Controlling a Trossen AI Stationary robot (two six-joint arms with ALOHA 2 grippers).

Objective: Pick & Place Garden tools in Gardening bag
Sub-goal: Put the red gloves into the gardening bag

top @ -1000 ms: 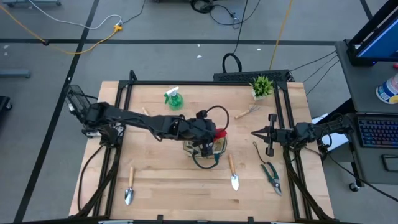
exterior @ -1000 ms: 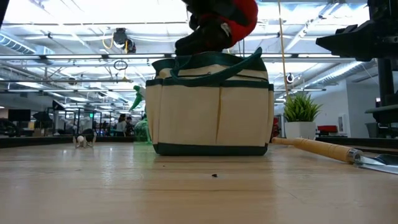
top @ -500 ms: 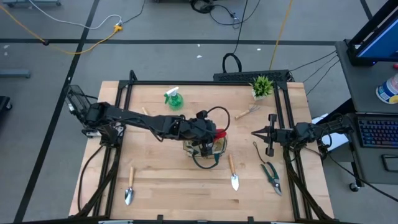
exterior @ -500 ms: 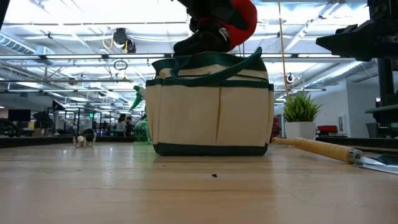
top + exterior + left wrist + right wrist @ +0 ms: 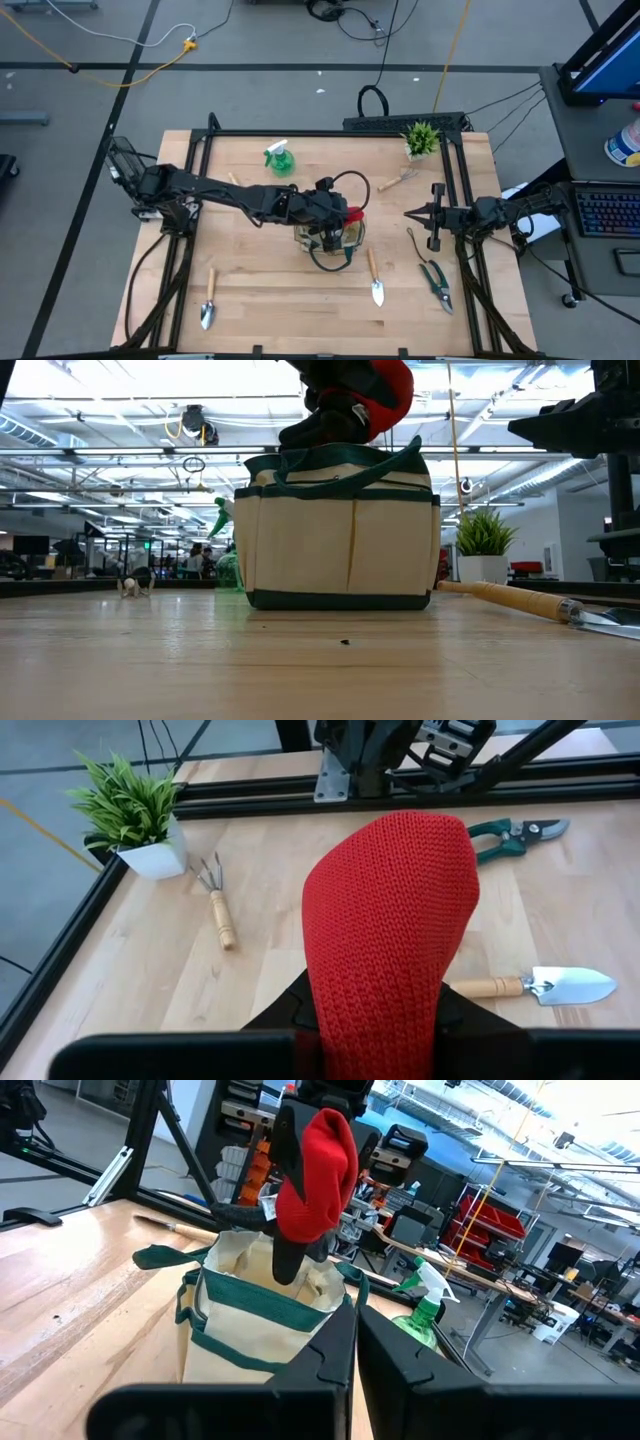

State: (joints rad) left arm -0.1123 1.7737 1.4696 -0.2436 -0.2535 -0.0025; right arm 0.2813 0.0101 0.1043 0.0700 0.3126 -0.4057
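Observation:
Next, my left gripper releases the red-black glove inside the gardening bag (image 5: 342,235), close to the bag's side that faces the pruning shears.
The tan gardening bag (image 5: 340,530) with green trim stands upright at the table's middle, and it also shows in the high view (image 5: 335,245). My left gripper (image 5: 328,224) is over the bag's mouth, shut on the red-black glove (image 5: 360,395). My right gripper (image 5: 413,213) is shut and empty, to the right of the bag. On the table lie the green spray bottle (image 5: 279,158), the rake (image 5: 395,181), two trowels (image 5: 209,300) (image 5: 374,278) and the pruning shears (image 5: 436,283). My left gripper holds the glove from above, fingers pointing down. The glove itself hides the place of contact. The red knit part (image 5: 390,910) bulges out past the fingers. The glove's black part (image 5: 285,1255) hangs below, down to the bag's open mouth.
A small potted plant (image 5: 421,138) stands at the far right corner. A black frame (image 5: 300,133) edges the table's far side and both ends. The bag's dark green loop handles (image 5: 165,1258) droop over its sides.

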